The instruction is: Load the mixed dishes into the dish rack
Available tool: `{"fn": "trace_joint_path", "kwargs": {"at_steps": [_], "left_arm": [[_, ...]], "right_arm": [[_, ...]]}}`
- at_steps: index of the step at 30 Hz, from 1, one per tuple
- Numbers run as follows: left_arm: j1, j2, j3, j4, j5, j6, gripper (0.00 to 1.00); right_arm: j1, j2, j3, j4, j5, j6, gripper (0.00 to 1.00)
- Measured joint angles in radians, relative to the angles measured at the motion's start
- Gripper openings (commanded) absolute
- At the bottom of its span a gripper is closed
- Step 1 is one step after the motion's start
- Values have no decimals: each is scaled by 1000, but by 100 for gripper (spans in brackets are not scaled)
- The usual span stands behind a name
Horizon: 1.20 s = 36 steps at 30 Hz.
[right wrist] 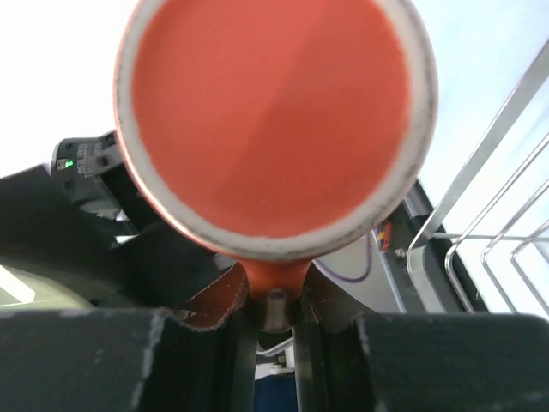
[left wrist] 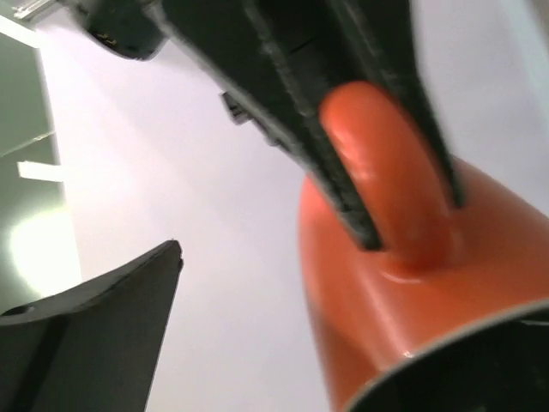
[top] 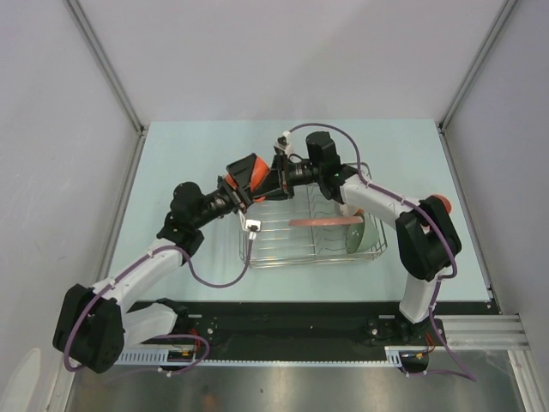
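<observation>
Next, I release the orange mug, which hangs above the dish rack now, with my right gripper in the dish rack's back corner (top: 256, 195) farthest from the pale green bowl.
The orange mug (top: 243, 168) hangs in the air over the left back corner of the silver wire dish rack (top: 300, 261). My right gripper (top: 273, 177) is shut on the mug's handle; in the right wrist view (right wrist: 274, 319) the mug's base (right wrist: 266, 112) faces the camera. My left gripper (top: 250, 182) is open around the mug body (left wrist: 386, 283), with one finger (left wrist: 94, 318) clear of it. A pink plate (top: 322, 221) and a pale green bowl (top: 360, 233) stand in the rack. The pink tumbler is partly hidden by my right arm, and the white plate is out of view.
The pink tumbler (top: 439, 202) shows behind my right arm's elbow, right of the rack. The rack's wires (right wrist: 480, 223) sit right of the mug in the right wrist view. Grey walls close in the pale table (top: 197, 154) on three sides.
</observation>
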Motion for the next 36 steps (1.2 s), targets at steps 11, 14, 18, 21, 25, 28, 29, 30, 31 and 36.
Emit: {"fn": "trace_joint_path", "kwargs": {"at_steps": [11, 14, 18, 21, 25, 28, 29, 30, 31, 36], "left_arm": [[29, -126, -27, 89, -138, -10, 100], [40, -154, -53, 91, -155, -27, 100], [55, -178, -101, 86, -164, -49, 100], [78, -187, -119, 78, -210, -54, 100], [112, -220, -165, 74, -280, -57, 100], [112, -255, -211, 52, -301, -66, 100], [112, -269, -224, 36, -308, -72, 100], [112, -282, -233, 23, -311, -80, 100], [112, -299, -244, 10, -315, -88, 100], [106, -424, -251, -124, -337, -185, 100]], "right_arm": [[23, -2, 321, -458, 169, -450, 0], [21, -4, 350, -506, 200, -513, 0], [13, -3, 382, -590, 247, -573, 0], [-12, -4, 413, -647, 297, -605, 0], [-78, -4, 464, -727, 391, -659, 0], [-102, -15, 478, -758, 464, -700, 0], [-102, -19, 478, -768, 480, -712, 0], [-97, -24, 477, -776, 494, -722, 0], [-85, -32, 473, -786, 517, -741, 0], [33, -45, 463, -842, 644, -839, 0]]}}
